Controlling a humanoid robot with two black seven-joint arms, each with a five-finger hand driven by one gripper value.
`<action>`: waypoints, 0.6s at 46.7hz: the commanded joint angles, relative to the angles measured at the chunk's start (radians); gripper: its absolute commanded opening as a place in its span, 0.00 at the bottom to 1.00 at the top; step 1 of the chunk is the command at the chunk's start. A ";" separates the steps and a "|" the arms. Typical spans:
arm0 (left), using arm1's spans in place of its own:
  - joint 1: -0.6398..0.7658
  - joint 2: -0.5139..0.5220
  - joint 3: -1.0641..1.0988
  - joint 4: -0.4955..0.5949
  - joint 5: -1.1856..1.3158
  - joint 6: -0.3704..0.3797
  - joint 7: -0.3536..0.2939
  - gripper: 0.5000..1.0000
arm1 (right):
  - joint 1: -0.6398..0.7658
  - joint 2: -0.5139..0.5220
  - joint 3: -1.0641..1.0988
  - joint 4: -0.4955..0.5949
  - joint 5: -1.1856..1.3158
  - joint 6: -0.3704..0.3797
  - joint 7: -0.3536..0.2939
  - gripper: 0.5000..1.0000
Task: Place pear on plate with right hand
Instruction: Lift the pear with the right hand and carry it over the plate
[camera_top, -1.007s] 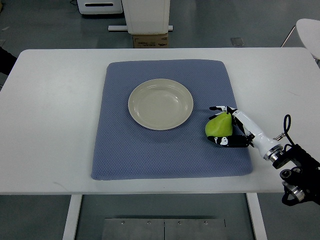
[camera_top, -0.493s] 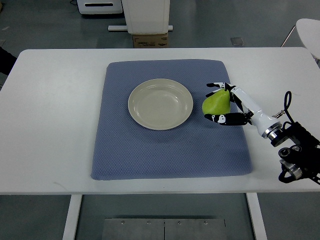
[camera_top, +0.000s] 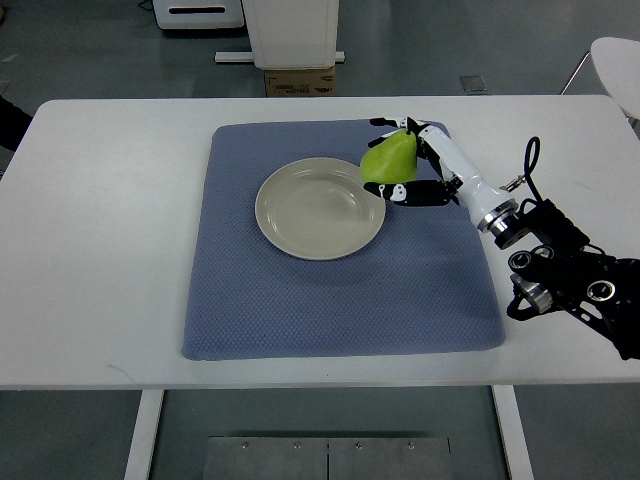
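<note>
I will release the green pear near the middle of the empty cream plate (camera_top: 331, 202) from my right gripper.
A green pear (camera_top: 388, 158) is held above the blue mat, just off the plate's upper right rim. My right hand (camera_top: 402, 160) is shut on it, black-tipped fingers (camera_top: 412, 194) wrapped around its sides, with the black forearm running down to the right edge. The cream plate (camera_top: 320, 208) sits empty in the middle of the mat. No left arm shows in the top view.
The blue mat (camera_top: 340, 300) covers the centre of the white table (camera_top: 110, 220). Black arm joints and a cable (camera_top: 570, 270) sit over the table's right side. A white cabinet base and a cardboard box (camera_top: 298, 80) stand on the floor beyond the far edge.
My right hand has lifted the pear off the mat at the right and carried it up and to the left, close to the plate's rim. The plate has not moved.
</note>
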 joint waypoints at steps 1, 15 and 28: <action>0.000 0.000 -0.001 0.000 0.000 0.000 0.000 1.00 | 0.020 0.049 -0.002 -0.037 0.000 0.001 0.000 0.00; 0.000 0.000 -0.001 0.000 0.000 0.000 0.000 1.00 | 0.080 0.204 -0.035 -0.128 0.000 0.004 0.000 0.00; 0.000 0.000 0.001 0.000 0.000 0.000 0.000 1.00 | 0.101 0.284 -0.070 -0.213 -0.003 0.004 -0.010 0.00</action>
